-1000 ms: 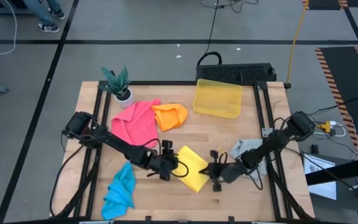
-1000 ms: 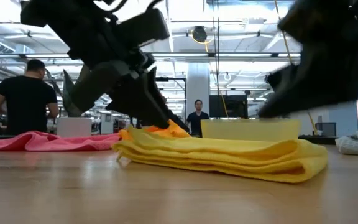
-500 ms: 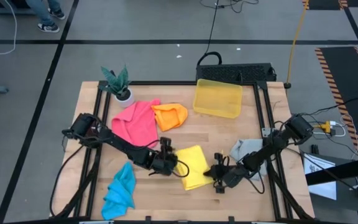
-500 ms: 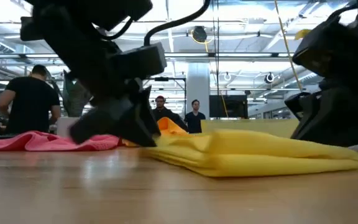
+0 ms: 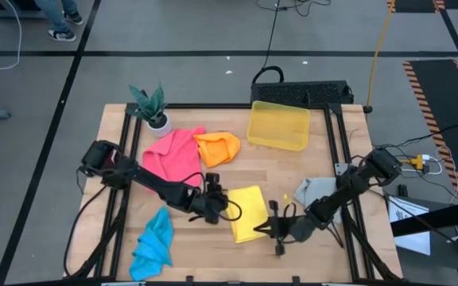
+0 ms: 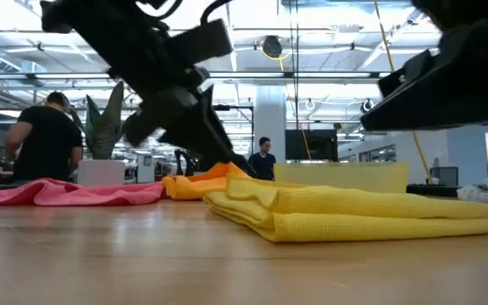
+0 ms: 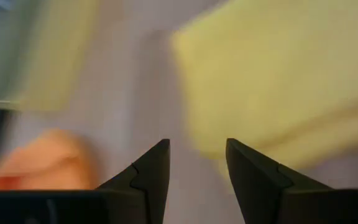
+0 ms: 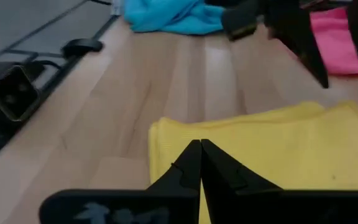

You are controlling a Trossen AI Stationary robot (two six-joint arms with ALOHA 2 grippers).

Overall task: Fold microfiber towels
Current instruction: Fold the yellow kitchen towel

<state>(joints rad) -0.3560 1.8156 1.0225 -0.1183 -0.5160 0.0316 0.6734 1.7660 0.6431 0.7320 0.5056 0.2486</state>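
Observation:
I need to take that edge's near corner [image 5: 237, 240] with my right gripper and pull the yellow towel square, as its layers lie uneven along the towel's edge by my left gripper.
The folded yellow towel [image 5: 249, 213] lies flat on the wood near the table's middle, and the low view shows its stacked layers [image 6: 354, 216]. My left gripper [image 5: 229, 210] stands open at its left edge, with only bare wood between the fingers [image 7: 197, 144]. My right gripper [image 5: 262, 230] is shut and hovers over the towel's near right corner [image 8: 199, 144], above it in the low view [image 6: 447, 85]. The pink towel [image 5: 172, 155] and orange towel [image 5: 217, 148] lie far left, the blue towel [image 5: 153, 242] near left, and the grey towel [image 5: 312, 191] right.
A translucent yellow bin [image 5: 278, 125] stands at the far side and a small potted plant [image 5: 151, 107] at the far left corner. Bare wood shows along the near edge in front of the yellow towel. People stand in the room beyond the table [image 6: 45, 135].
The yellow towel has turned a little on the table and now lies as a squarer, flatter pad. My right gripper, still shut, has risen off the towel's right end and come toward its near right corner. My left gripper has lifted slightly from the table at the towel's left edge.

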